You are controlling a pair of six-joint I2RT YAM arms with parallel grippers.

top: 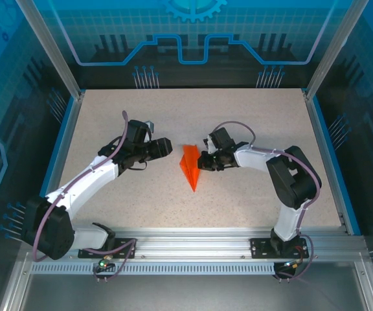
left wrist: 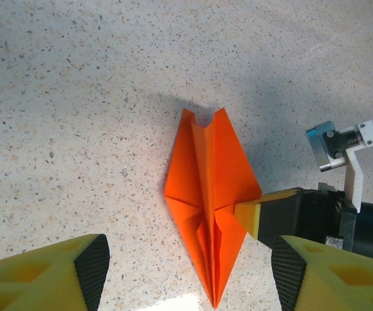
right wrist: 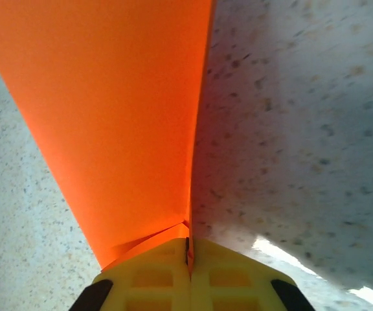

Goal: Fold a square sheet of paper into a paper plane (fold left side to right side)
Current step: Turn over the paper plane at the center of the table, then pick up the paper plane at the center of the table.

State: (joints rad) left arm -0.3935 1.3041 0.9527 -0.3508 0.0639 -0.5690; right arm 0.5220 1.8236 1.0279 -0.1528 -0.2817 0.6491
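Note:
My right gripper needs to open, as it pinches the paper plane by its wing edge, then take the raised centre crease (left wrist: 210,202) and carry the paper plane by it.
The square sheet of paper is folded into an orange paper plane (top: 191,165), a slim dart with a centre crease, lying mid-table with its point toward the near edge. In the left wrist view the paper plane (left wrist: 206,194) lies between and beyond my left gripper (left wrist: 190,272), which is open with nothing held. My left gripper (top: 167,148) sits just left of the paper. My right gripper (top: 203,162) is shut on the plane's right edge; its yellow fingertips (left wrist: 251,219) pinch the wing. The right wrist view shows the paper (right wrist: 109,116) clamped in my right gripper (right wrist: 188,249).
The speckled tabletop (top: 251,116) is bordered by blue side rails (top: 326,155) and aluminium frame posts. A metal rail (top: 193,243) carrying the arm bases runs along the near edge. The right arm's wrist hardware (left wrist: 342,146) sits close to the paper's right side.

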